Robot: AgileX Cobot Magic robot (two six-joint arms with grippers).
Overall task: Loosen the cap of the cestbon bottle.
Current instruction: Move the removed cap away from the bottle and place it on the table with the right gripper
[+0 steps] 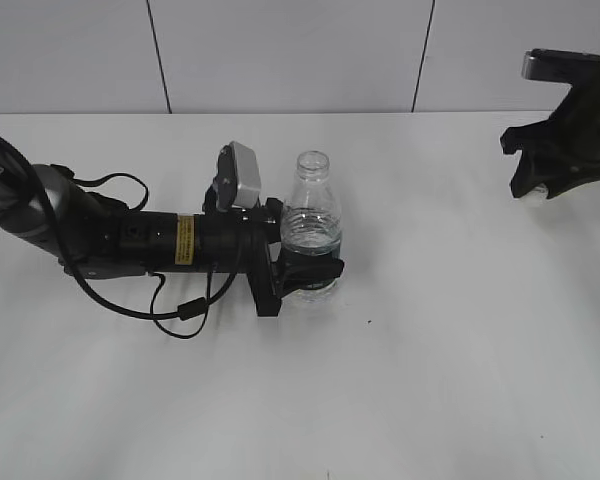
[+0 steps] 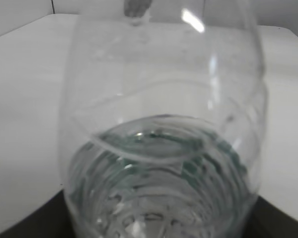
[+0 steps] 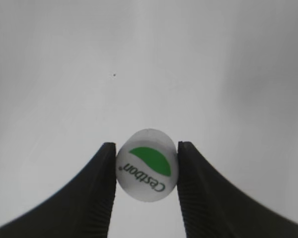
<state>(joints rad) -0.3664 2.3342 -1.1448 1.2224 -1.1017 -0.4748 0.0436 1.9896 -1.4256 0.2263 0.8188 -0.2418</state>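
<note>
Next, I set the cap down on the bare white table (image 1: 516, 241) just below my right gripper, a good distance away from the cestbon bottle.
The cestbon bottle (image 1: 311, 205) stands upright at the table's middle, its threaded neck open and without a cap. Water fills its lower part. My left gripper (image 1: 310, 278) is shut on the bottle around its clear lower part. In the left wrist view the clear bottle (image 2: 164, 124) fills the frame, with dark jaw tips at the bottom corners. My right gripper (image 1: 538, 188) is at the far right, well away from the bottle. It is shut on the cap (image 3: 147, 171), white with a green leaf logo, held between both fingers above the bare table.
The white table (image 1: 460, 340) runs to a tiled wall at the back. The left arm and its cable (image 1: 170, 310) lie across the table's left half. A small dark speck (image 3: 114, 75) marks the table under the right gripper.
</note>
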